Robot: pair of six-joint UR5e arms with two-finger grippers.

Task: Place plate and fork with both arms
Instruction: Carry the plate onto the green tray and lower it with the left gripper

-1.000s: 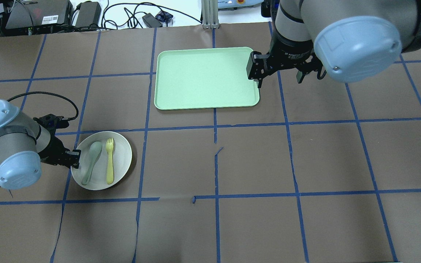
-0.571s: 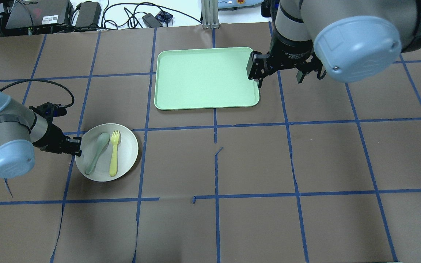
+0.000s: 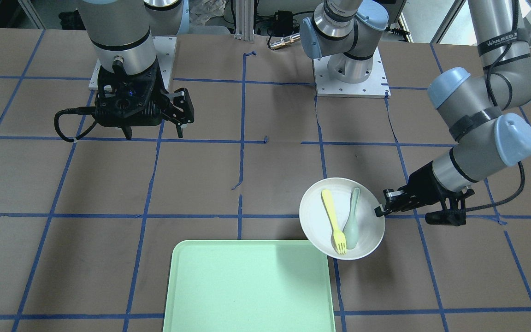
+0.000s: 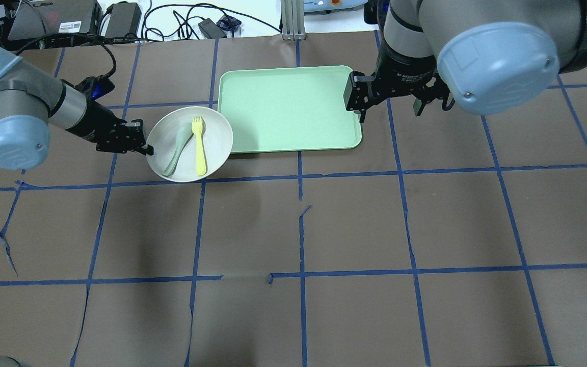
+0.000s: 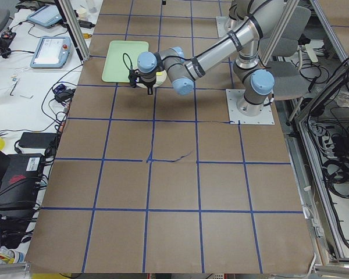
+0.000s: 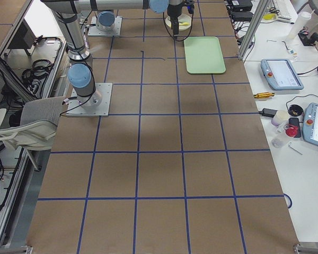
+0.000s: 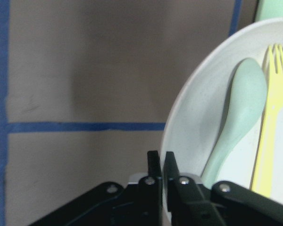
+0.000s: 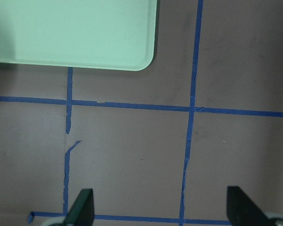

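Observation:
My left gripper will let go of the off-white plate in the middle of the mint-green tray [image 3: 252, 293], with the fork and spoon still on it.
The off-white plate [image 4: 217, 132] is held above the table by its left rim, and its right edge overlaps the tray's left edge in the overhead view. The pale-yellow fork [image 4: 199, 145] lies on it beside a grey-green spoon [image 4: 176, 150]. My left gripper [image 4: 147, 148] is shut on the plate's rim; the left wrist view shows the closed fingertips [image 7: 156, 162] pinching the rim [image 7: 186, 117], with the fork [image 7: 269, 117] and spoon [image 7: 240, 113] beyond. My right gripper [image 4: 389, 109] is open and empty beside the tray's right edge. The front view shows the plate [image 3: 314, 216], fork [image 3: 333, 221] and left gripper [image 3: 378, 211].
The mint-green tray [image 4: 288, 109] lies at the far middle of the table, also in the front view [image 3: 247, 286] and right wrist view [image 8: 75, 33]. Brown paper with blue tape lines covers the table. Cables and equipment lie beyond the far edge.
My left arm has carried the plate, with fork and spoon on it, from the near left of the table up to the tray's left edge. The right arm has not moved.

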